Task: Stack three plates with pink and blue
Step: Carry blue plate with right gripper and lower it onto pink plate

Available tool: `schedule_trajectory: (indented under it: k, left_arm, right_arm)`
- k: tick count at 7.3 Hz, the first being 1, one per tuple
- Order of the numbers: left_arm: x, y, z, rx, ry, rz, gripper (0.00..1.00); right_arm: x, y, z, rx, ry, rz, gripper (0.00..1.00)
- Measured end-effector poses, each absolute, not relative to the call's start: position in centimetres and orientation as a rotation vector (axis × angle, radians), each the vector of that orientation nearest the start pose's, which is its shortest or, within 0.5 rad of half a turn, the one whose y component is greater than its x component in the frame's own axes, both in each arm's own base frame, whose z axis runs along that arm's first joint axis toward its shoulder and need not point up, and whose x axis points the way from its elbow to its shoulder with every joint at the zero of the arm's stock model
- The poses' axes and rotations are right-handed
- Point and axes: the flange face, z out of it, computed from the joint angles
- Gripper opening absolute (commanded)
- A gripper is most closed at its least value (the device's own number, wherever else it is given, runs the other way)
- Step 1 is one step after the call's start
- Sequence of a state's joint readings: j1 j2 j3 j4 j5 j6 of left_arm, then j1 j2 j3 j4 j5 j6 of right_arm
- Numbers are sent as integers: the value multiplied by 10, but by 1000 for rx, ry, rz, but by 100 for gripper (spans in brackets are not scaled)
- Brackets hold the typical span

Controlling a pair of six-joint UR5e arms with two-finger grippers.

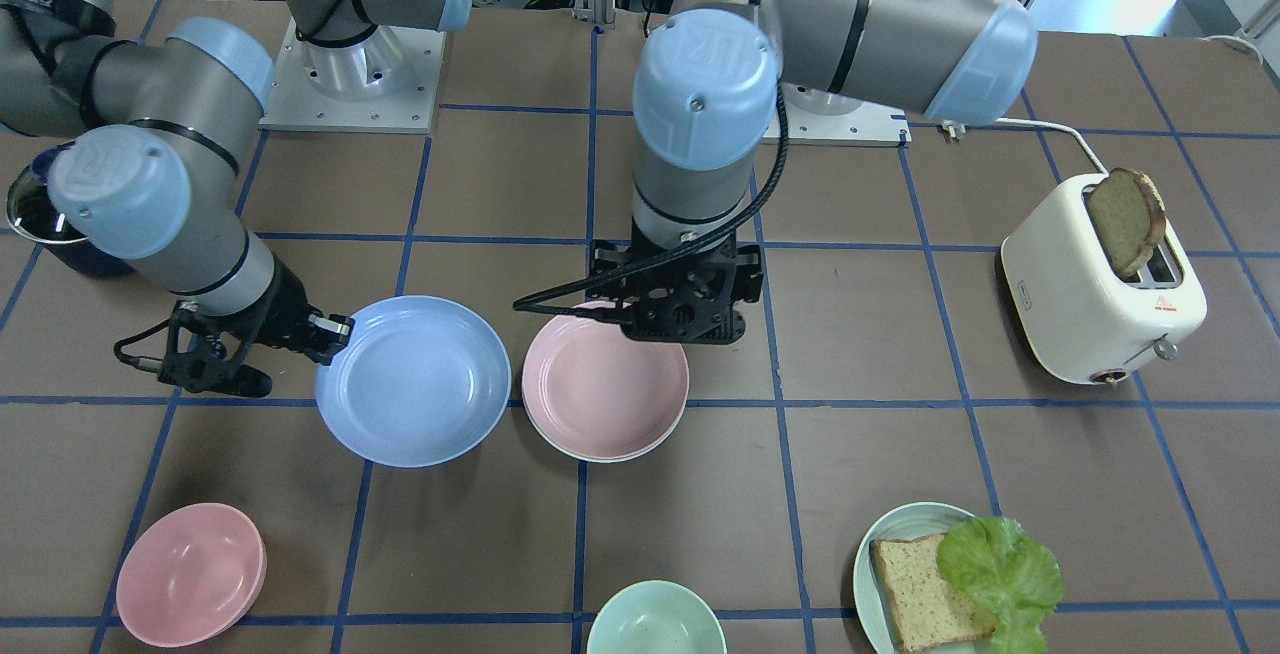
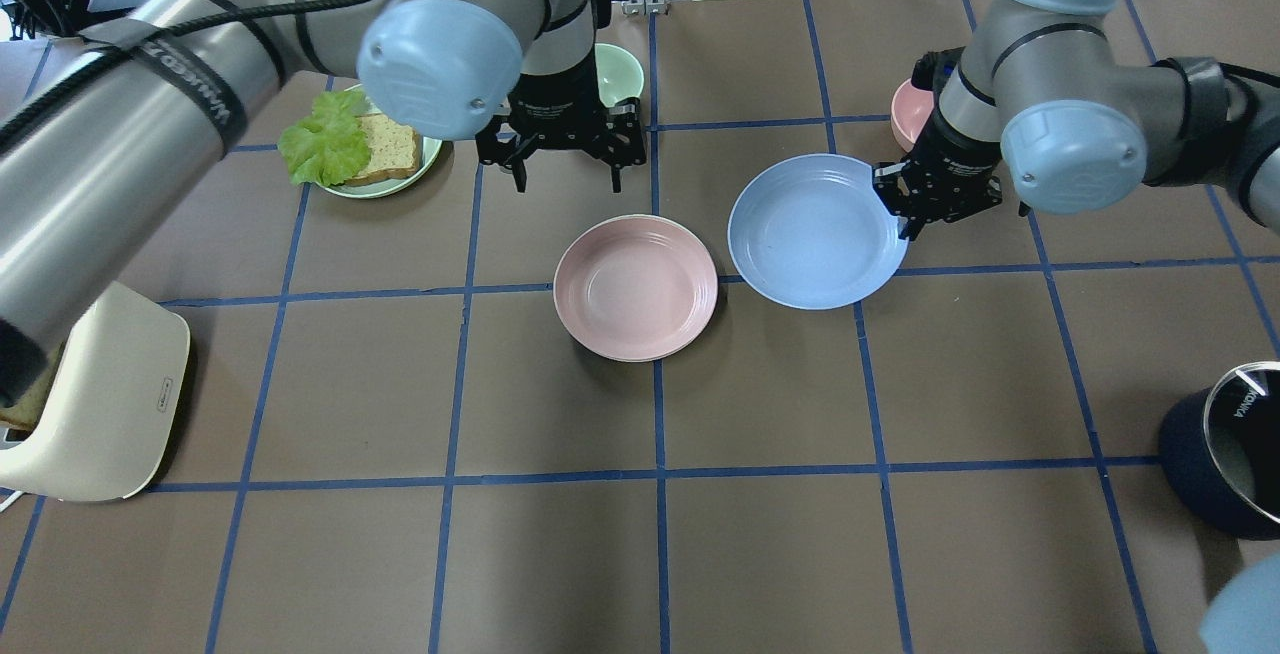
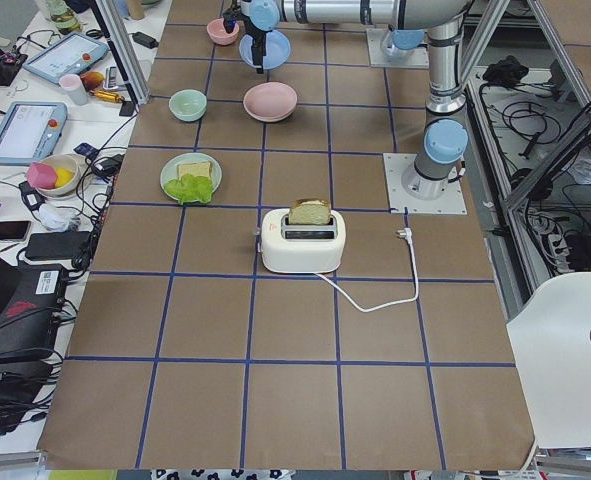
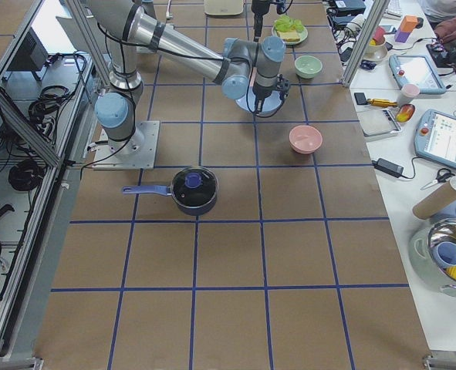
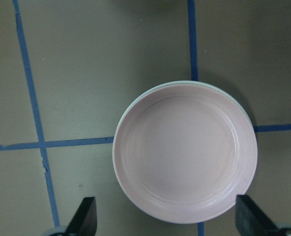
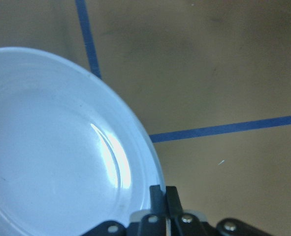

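Observation:
I need to release the light blue plate from my right gripper on top of the pale pink plate (image 1: 606,378), centred over it.
The pale pink plate (image 1: 605,389) (image 2: 636,286) (image 5: 184,152) lies at the table's middle on the cream-white plate, of which only a thin rim (image 1: 612,457) (image 5: 184,82) shows. My left gripper (image 2: 567,174) (image 5: 167,221) hangs open and empty over the pink plate's far edge. My right gripper (image 1: 335,329) (image 2: 905,224) (image 6: 165,196) is shut on the rim of the light blue plate (image 1: 413,379) (image 2: 815,231) (image 6: 51,147). It holds the blue plate tilted right beside the pink plate.
A small pink bowl (image 1: 190,574) (image 2: 910,112) and a green bowl (image 1: 655,619) stand on the operators' side. The green plate (image 1: 865,559) there holds bread and lettuce. A toaster (image 1: 1100,294) stands on my left, a dark pot (image 2: 1230,454) on my right.

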State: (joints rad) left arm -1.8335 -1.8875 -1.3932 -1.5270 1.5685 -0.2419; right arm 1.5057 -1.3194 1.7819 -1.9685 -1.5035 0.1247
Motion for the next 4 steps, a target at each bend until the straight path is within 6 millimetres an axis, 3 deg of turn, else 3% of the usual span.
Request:
schedule_trajectory:
  k: [2,4]
  left_arm:
    - [-245,-528,458,10,3126,164,100]
    - [-221,-509,492,-16,3136,111,100]
  right_arm:
    - [184,-545,298,382,3053,96,0]
    - [238,-535,284,435,3033,102,0]
